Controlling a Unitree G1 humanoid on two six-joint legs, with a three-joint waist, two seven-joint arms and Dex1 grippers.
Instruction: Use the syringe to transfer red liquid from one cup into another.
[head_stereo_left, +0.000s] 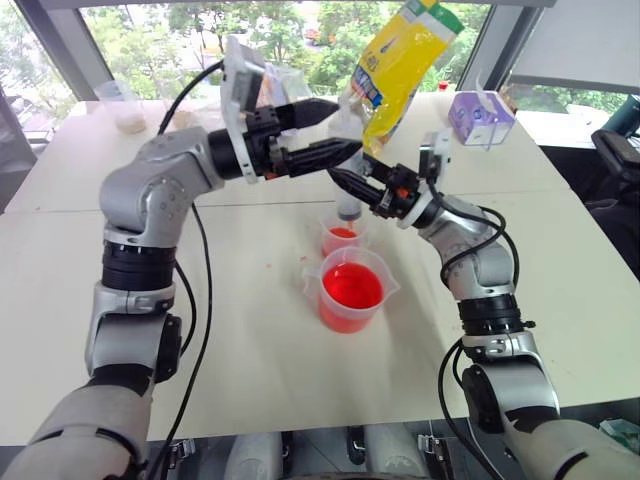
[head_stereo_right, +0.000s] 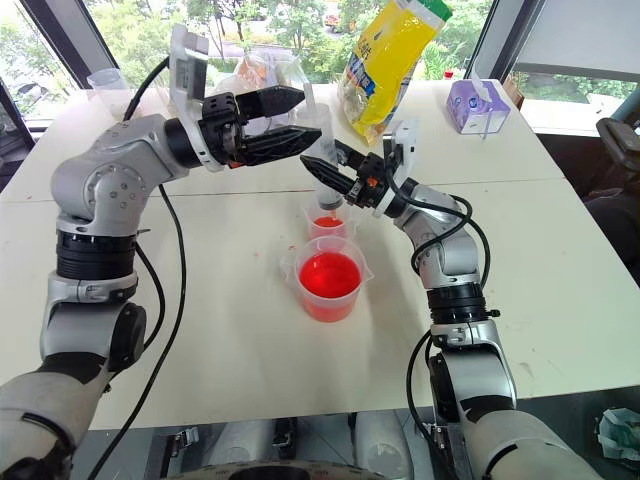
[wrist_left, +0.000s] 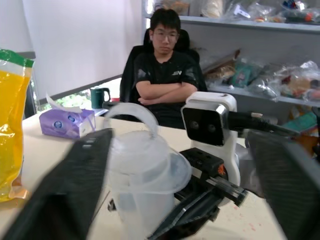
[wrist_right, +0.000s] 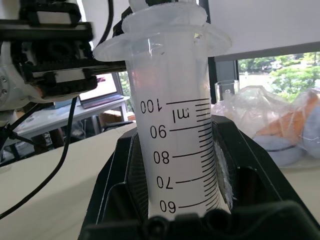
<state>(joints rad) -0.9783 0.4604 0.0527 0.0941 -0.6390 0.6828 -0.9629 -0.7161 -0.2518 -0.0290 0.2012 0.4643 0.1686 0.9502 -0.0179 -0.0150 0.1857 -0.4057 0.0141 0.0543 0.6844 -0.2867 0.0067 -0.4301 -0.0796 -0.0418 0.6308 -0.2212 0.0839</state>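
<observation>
The robot's right gripper will set the syringe, now upright over the small cup, down on the open table (head_stereo_left: 458, 262) in front of the purple tissue box, next to the beaker.
My right gripper (head_stereo_left: 348, 185) is shut on the barrel of the syringe (wrist_right: 175, 125), holding it upright with its lower end over the small cup (head_stereo_left: 343, 238). That cup holds a little red liquid (head_stereo_left: 342, 233). In front of it stands the larger spouted beaker (head_stereo_left: 352, 290), about half full of red liquid (head_stereo_left: 351, 285). My left gripper (head_stereo_left: 348, 126) is open, its fingers (wrist_left: 65, 195) standing wide on either side of the syringe's white plunger top (wrist_left: 142, 167) without touching it.
A yellow snack bag (head_stereo_left: 400, 60) stands just behind the grippers. A purple tissue box (head_stereo_left: 480, 117) is at the back right and a clear cup (head_stereo_left: 122, 105) at the back left. A person (wrist_left: 165, 75) sits beyond the table with arms crossed.
</observation>
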